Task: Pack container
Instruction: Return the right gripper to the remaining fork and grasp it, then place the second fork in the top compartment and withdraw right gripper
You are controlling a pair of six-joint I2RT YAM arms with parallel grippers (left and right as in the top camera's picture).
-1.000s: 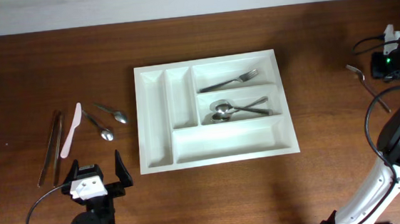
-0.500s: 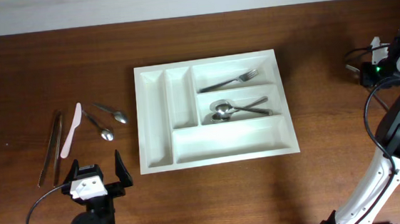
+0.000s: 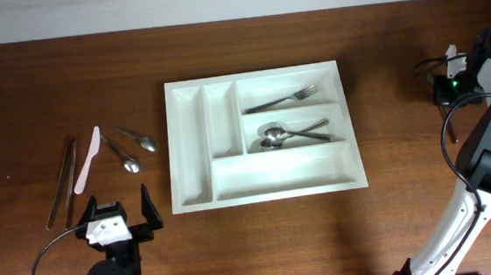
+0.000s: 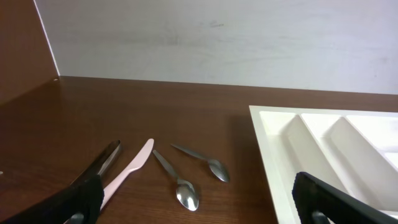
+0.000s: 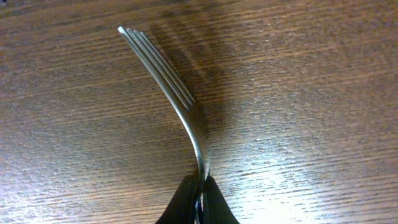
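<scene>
Next, I let go of the metal fork with my right gripper by the other fork in the white container's top wide compartment point(image 3: 277, 98).
The white container point(image 3: 266, 173) sits mid-table with five compartments; its corner shows in the left wrist view point(image 4: 323, 143). It holds a fork point(image 3: 293, 96) in the top wide compartment and spoons point(image 3: 280, 135) in the middle one. My right gripper point(image 3: 446, 86) is at the far right of the table. In the right wrist view it point(image 5: 200, 186) is shut on the handle of a metal fork point(image 5: 168, 81), tines pointing away just above the wood. My left gripper point(image 3: 117, 205) is open and empty near the front left, and its fingers frame the left wrist view point(image 4: 199, 208).
Left of the container lie two spoons point(image 3: 148, 143) point(image 3: 129, 162), a pink knife point(image 3: 87, 160) and dark chopsticks point(image 3: 63, 180). They also show in the left wrist view: spoons point(image 4: 186, 193) point(image 4: 214, 168) and knife point(image 4: 127, 171). A wall runs along the table's far edge.
My right gripper has moved left from the table's right edge to the fork that lay there and now grips it. The left arm has not moved.
</scene>
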